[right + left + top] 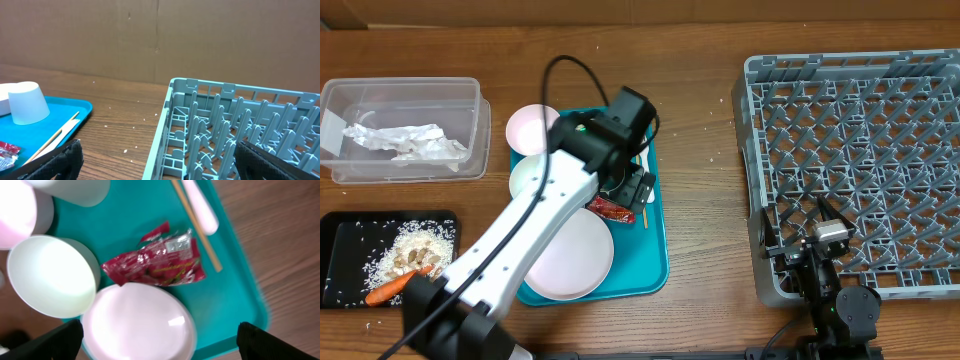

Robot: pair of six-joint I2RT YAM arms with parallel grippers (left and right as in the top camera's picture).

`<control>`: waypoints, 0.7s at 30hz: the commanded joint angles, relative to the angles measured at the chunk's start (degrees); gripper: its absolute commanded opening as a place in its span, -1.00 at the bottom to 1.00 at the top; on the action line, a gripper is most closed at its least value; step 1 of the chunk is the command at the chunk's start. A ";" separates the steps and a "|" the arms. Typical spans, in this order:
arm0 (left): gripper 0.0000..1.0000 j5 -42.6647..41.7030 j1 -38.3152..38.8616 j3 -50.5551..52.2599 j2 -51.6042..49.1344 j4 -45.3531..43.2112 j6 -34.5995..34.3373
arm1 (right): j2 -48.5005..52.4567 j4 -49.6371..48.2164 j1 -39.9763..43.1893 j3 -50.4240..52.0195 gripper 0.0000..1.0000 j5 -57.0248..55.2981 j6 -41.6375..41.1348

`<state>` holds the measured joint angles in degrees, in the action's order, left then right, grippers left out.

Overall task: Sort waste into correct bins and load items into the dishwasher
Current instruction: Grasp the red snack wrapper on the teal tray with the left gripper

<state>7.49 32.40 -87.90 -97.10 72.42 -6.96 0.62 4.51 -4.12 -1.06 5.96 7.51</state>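
The red shiny wrapper's end (pixel 625 213) (pixel 187 262) lies beside the thin wooden stick, and my left gripper should go there next and close on it.
The red shiny wrapper (pixel 160 262) lies on the teal tray (pixel 225 305) between the white plate (pixel 137 325) and a pale fork handle (pixel 200 210). My left gripper (pixel 159 342) is open and empty, hovering above the plate and wrapper; overhead it sits over the tray's middle (pixel 632 188). Two white bowls (pixel 532 128) (pixel 535 178) and the plate (pixel 575 255) show overhead. Napkins (pixel 405 140) lie in the clear tub (pixel 340 95). Rice (pixel 415 245) and a carrot (pixel 388 290) lie in the black tray (pixel 340 225). My right gripper (pixel 817 245) is open by the grey rack (pixel 860 170).
A thin wooden stick (pixel 197 227) lies beside the fork handle. The white cup (pixel 27 102) stands upside down on the teal tray's far end. White crumbs dot the wooden table (pixel 125 135) between tray and rack. A cardboard wall stands behind.
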 commanded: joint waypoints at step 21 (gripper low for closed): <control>0.59 2.73 5.99 3.67 -15.82 -7.61 31.65 | -0.44 -0.26 0.39 0.59 1.00 -0.35 -0.44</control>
<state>9.08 37.95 -86.83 -111.83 65.95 23.14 0.62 4.54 -4.10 -1.06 5.96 7.49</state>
